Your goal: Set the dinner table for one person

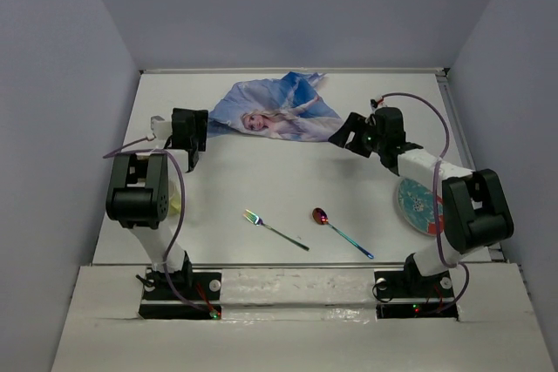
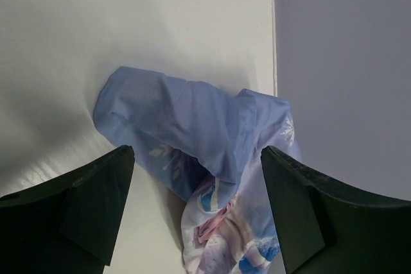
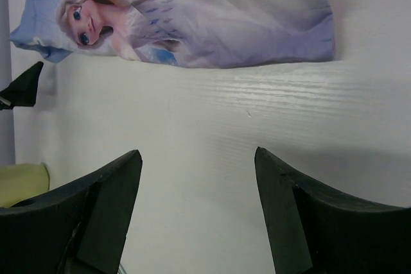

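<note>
The blue princess placemat should be grabbed next with my right gripper by its near corner (image 1: 337,135) (image 3: 329,48) on the plate's side of the table.
The off-white dinner table (image 1: 261,182) holds a crumpled blue princess placemat (image 1: 277,112) at the back middle. A fork (image 1: 275,230) and a spoon (image 1: 342,231) lie near the front. A teal patterned plate (image 1: 415,205) lies at the right, partly under my right arm. My left gripper (image 1: 200,132) is open at the placemat's left end, and the bunched cloth (image 2: 192,133) lies between its jaws (image 2: 198,153). My right gripper (image 1: 345,137) is open and empty over bare table (image 3: 198,155), just short of the placemat's right edge (image 3: 212,30).
A pale yellow object (image 1: 177,202) lies by the left arm, mostly hidden; it also shows in the right wrist view (image 3: 22,184). Grey walls close the table on the left, back and right. The placemat sits close to the back wall (image 2: 340,62).
</note>
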Controlling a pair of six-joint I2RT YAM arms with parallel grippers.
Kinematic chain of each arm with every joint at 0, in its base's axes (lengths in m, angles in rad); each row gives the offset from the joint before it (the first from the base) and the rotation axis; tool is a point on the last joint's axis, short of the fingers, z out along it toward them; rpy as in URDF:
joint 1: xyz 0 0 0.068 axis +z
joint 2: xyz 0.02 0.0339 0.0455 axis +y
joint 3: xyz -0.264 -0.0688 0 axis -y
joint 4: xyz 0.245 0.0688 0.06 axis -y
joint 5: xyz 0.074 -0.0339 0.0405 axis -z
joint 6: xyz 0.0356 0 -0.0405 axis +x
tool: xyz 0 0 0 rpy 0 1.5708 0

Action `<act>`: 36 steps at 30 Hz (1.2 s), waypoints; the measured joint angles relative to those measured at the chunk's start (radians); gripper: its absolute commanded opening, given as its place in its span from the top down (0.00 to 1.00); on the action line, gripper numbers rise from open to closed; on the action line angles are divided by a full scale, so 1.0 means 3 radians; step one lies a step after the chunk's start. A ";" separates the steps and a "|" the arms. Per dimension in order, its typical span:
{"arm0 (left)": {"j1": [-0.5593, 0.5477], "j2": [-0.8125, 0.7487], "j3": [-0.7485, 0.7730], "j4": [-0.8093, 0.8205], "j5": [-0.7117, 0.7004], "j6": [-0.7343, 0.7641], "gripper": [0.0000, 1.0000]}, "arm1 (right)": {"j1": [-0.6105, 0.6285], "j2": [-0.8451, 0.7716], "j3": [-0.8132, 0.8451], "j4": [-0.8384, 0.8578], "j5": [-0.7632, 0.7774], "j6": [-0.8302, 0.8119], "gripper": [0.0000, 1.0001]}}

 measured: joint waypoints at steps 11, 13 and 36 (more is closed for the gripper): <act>0.0064 0.0289 0.0029 0.0123 0.0009 -0.0441 0.18 | 0.0108 0.0106 0.0072 0.0020 -0.0057 -0.0027 0.22; 0.0083 0.0306 0.0072 0.0123 -0.0010 -0.0493 0.19 | 0.0108 0.0113 0.0072 0.0022 -0.0032 -0.0027 0.22; 0.0108 0.0567 0.0313 0.0173 0.0047 -0.0762 0.29 | 0.0108 0.0657 0.0498 -0.0106 0.0668 -0.0195 0.21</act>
